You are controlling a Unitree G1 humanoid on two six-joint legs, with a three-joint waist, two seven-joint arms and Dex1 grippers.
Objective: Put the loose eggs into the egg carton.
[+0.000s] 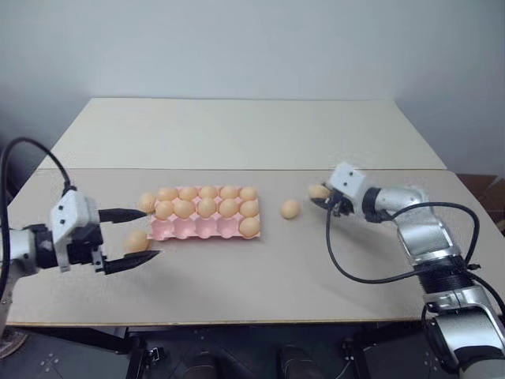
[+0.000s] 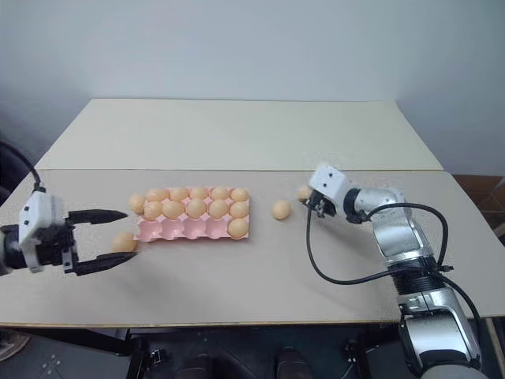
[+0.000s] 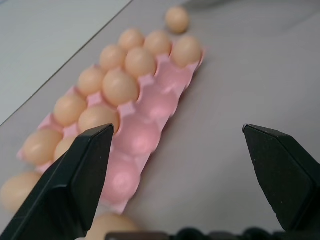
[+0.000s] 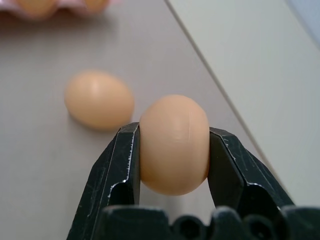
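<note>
Next, my right gripper lets go of the egg into the empty cup [image 1: 227, 225], which sits beside the lone egg in the near row of the carton.
The pink egg carton [image 1: 194, 230] lies left of the table's middle. Several eggs fill its two far rows, and one egg [image 1: 249, 227] sits at the right end of the near row. My right gripper [image 1: 322, 196] is shut on a loose egg [image 4: 174, 150], held just above the table to the right of the carton. Another loose egg [image 1: 290, 209] lies between that gripper and the carton. My left gripper [image 1: 154, 233] stands open at the carton's left end. A loose egg [image 1: 136, 241] lies on the table between its fingers, and one more [image 1: 146, 203] rests against the carton's far left corner.
The table is made of two pale boards, with a seam [image 1: 237, 169] behind the carton. My right arm's black cable [image 1: 347, 268] loops over the near right part of the table. The front edge [image 1: 237, 322] is close below both arms.
</note>
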